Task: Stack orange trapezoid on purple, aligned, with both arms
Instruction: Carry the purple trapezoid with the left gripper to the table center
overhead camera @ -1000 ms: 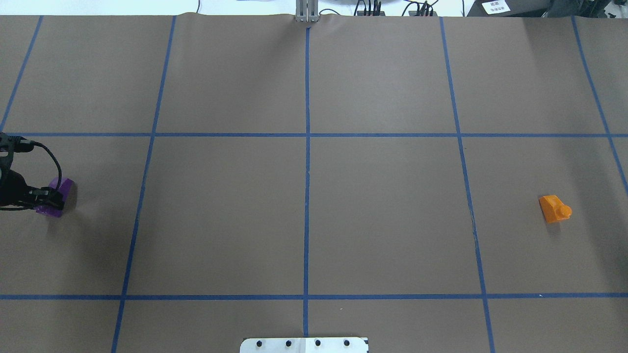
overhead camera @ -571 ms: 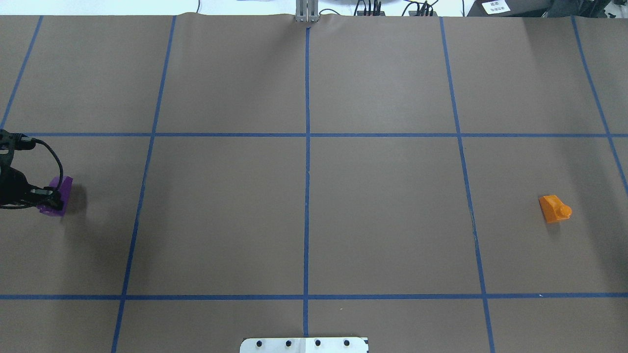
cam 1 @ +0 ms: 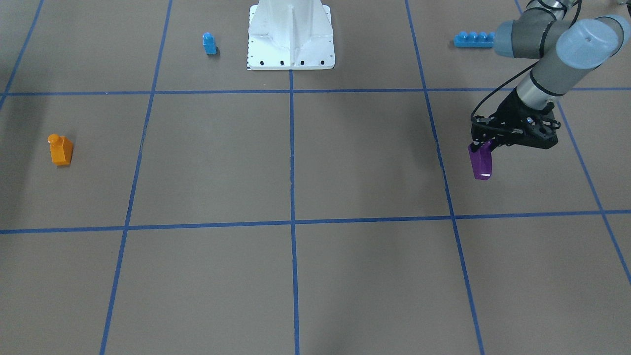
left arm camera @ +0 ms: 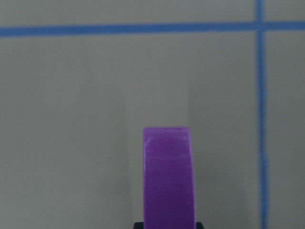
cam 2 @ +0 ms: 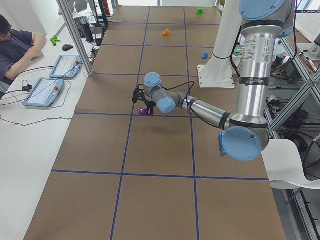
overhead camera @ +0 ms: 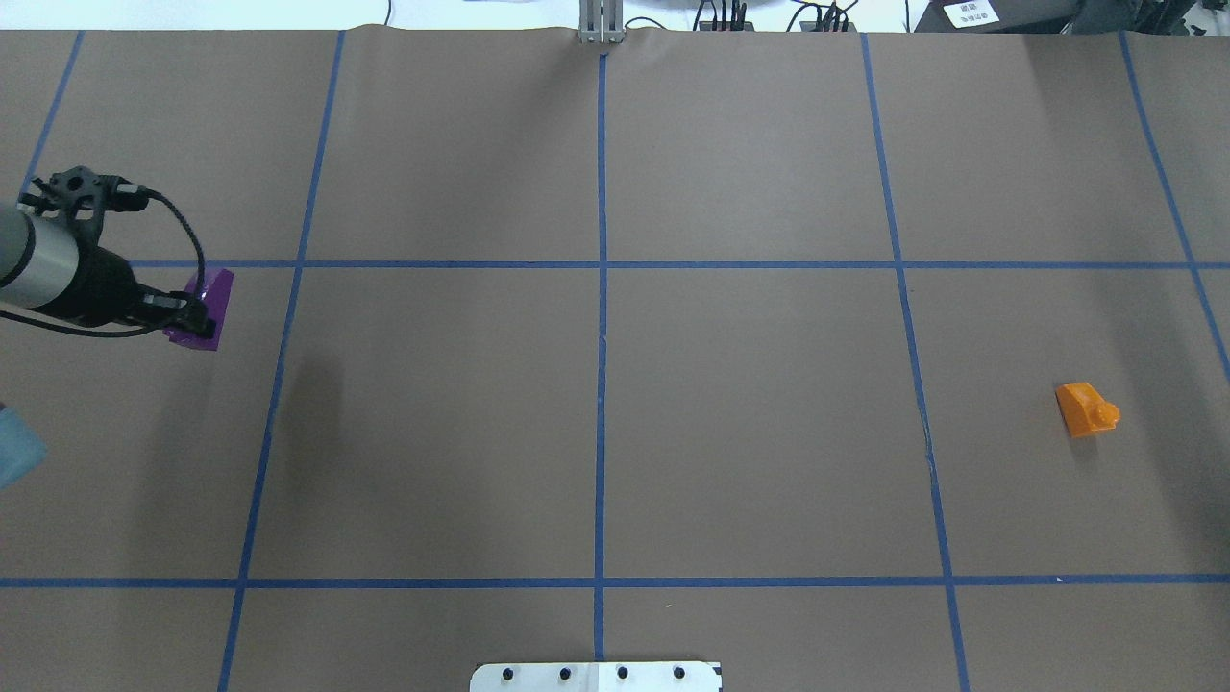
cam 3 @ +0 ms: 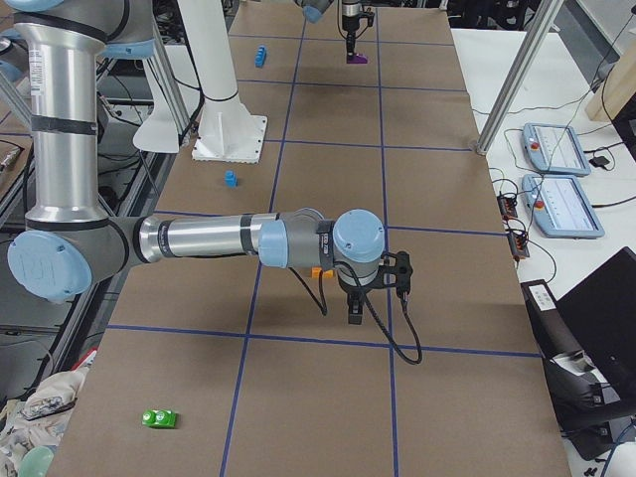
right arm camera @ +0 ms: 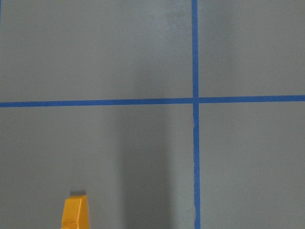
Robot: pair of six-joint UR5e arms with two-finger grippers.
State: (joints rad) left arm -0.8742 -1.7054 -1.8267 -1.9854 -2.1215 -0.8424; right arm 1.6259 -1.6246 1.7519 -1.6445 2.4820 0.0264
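Next, my left gripper releases the purple block beside the middle blue line's crossing farther from the white pedestal (cam 1: 287, 210).
The purple block (cam 1: 481, 162) hangs in my left gripper (cam 1: 480, 146), which is shut on its top end and holds it above the table. It also shows in the overhead view (overhead camera: 207, 303) and the left wrist view (left arm camera: 169, 181). The orange trapezoid (overhead camera: 1086, 408) lies on the table at the far right, stud pointing right; it also shows in the front-facing view (cam 1: 60, 149). My right gripper (cam 3: 353, 303) shows only in the exterior right view, close to the orange block, and I cannot tell whether it is open or shut. The right wrist view shows the orange block (right arm camera: 75, 212) at its bottom left.
The white pedestal (cam 1: 291, 34) stands at the table's robot-side edge. A small blue single-stud block (cam 1: 209, 43) and a long blue brick (cam 1: 473, 39) lie to either side of it. A green block (cam 3: 159, 418) lies near the right end. An operator (cam 2: 17, 42) sits beside tablets.
My left gripper has lifted the purple block and carried it to the right and toward the far side in the overhead view. The orange block has not moved.
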